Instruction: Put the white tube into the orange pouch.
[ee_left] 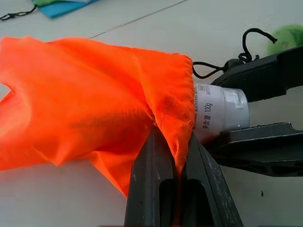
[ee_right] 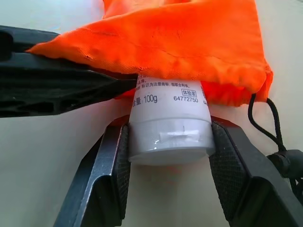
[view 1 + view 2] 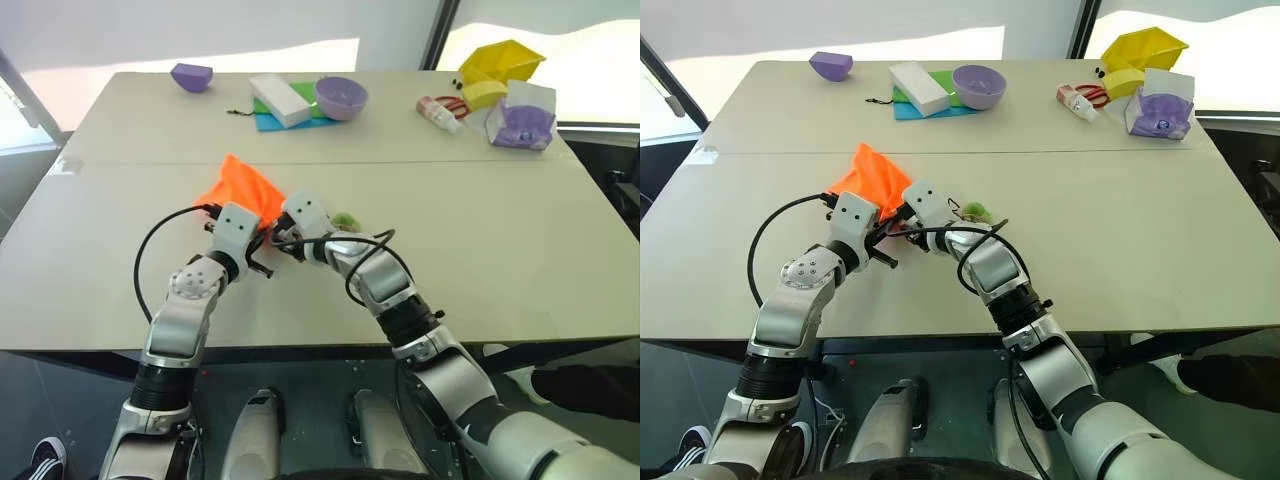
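Next, I release the white tube from my right gripper inside the orange pouch's opening (image 3: 265, 241) (image 2: 171, 84), just under the fingers of my left gripper.
The orange pouch (image 3: 240, 190) lies on the table's middle, with its mouth turned toward me. My left gripper (image 1: 173, 142) is shut on the pouch's rim (image 1: 176, 127), pinching the fabric and holding it up. My right gripper (image 2: 168, 132) is shut on the white tube (image 2: 168, 123), gripping it at its end. The tube's front part is tucked inside the pouch's mouth and hidden by the fabric (image 2: 189, 42). Both grippers meet at the pouch's near edge (image 3: 270, 232). The dark cord (image 2: 274, 123) runs beside the right finger, and the green ball (image 3: 346, 220) lies just right of the pouch.
Along the far edge of the table stand a purple bowl (image 3: 191, 76), a white block (image 3: 280, 100) on blue and green cloth, another purple bowl (image 3: 341, 97), a small red-marked tube (image 3: 440, 110), a yellow container (image 3: 500, 62) and a purple packet (image 3: 522, 120).
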Motion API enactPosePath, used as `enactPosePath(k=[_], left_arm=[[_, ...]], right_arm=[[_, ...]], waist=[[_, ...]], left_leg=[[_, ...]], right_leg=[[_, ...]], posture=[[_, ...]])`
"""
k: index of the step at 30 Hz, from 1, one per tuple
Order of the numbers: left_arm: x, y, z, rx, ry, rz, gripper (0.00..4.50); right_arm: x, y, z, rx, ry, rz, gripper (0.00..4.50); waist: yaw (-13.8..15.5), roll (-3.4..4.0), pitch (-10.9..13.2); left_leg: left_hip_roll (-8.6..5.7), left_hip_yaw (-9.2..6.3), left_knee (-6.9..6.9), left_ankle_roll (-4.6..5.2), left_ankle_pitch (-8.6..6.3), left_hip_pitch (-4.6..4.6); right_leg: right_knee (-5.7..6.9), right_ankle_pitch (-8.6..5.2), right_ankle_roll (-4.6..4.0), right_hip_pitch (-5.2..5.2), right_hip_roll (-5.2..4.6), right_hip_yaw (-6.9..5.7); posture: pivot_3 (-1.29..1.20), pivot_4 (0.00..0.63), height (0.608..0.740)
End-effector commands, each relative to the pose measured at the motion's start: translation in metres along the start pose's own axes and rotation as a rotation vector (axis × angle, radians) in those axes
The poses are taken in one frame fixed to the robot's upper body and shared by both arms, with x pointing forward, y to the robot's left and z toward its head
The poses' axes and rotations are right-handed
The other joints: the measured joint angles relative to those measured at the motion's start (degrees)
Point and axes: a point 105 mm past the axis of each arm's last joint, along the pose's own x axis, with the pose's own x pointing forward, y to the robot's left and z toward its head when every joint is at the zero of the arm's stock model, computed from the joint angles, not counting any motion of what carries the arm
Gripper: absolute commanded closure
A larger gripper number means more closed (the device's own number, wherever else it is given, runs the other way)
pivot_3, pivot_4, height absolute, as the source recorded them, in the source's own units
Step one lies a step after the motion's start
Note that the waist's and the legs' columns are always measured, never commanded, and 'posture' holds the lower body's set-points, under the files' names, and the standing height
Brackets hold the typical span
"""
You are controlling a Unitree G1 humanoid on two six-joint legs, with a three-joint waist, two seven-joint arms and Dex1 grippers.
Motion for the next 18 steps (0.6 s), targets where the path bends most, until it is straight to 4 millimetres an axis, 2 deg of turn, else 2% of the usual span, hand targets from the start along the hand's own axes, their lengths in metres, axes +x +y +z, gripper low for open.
enactPosePath(k=[1,5,8,13,15,18], left_arm=[[-0.005,-0.008,0.033,0.078,-0.110,-0.061,4.50],[-0.009,0.000,0.034,0.126,-0.106,-0.072,4.50],[-0.010,0.000,0.036,0.161,-0.085,-0.122,4.50],[-0.007,-0.002,0.039,0.129,-0.096,-0.145,4.50],[-0.006,-0.005,0.036,0.206,-0.079,-0.145,4.50],[-0.005,-0.010,0.029,0.166,-0.055,-0.167,4.50]], right_arm=[[0.004,0.012,0.019,-0.090,-0.064,0.035,2.71],[0.004,0.010,0.018,-0.119,-0.068,0.027,2.71],[0.005,0.008,0.014,-0.206,-0.056,0.011,2.71],[0.008,0.018,0.025,-0.143,-0.096,0.036,2.71],[0.008,0.020,0.032,-0.091,-0.119,0.044,2.71],[0.009,0.025,0.042,-0.023,-0.145,0.067,2.71]], waist=[[0.0,0.00,0.0],[-0.1,0.00,0.0],[-0.1,0.00,0.0],[-0.1,0.00,0.0],[-0.1,0.00,0.0],[0.0,0.00,0.0]], left_leg=[[0.00,0.00,0.00,-0.01,0.00,0.00],[0.01,0.00,0.00,-0.02,0.01,0.00],[0.01,0.00,0.00,-0.02,0.01,-0.01],[0.02,0.00,-0.01,-0.02,0.01,-0.01],[0.02,0.00,-0.01,-0.02,0.01,-0.01],[0.04,0.00,-0.02,-0.02,0.01,-0.01]], right_leg=[[0.00,0.00,0.00,0.00,0.00,0.00],[0.00,-0.01,-0.02,-0.02,0.01,0.01],[-0.01,-0.01,-0.01,-0.03,0.01,0.02],[-0.01,-0.01,-0.02,-0.04,0.02,0.02],[0.00,-0.01,-0.01,-0.04,0.02,0.02],[0.02,-0.01,-0.01,-0.04,0.04,0.02]], posture=[[0.00,0.150,0.740],[0.00,0.150,0.740],[0.00,0.150,0.740],[0.00,0.150,0.740],[0.00,0.150,0.740],[0.00,0.150,0.740]])
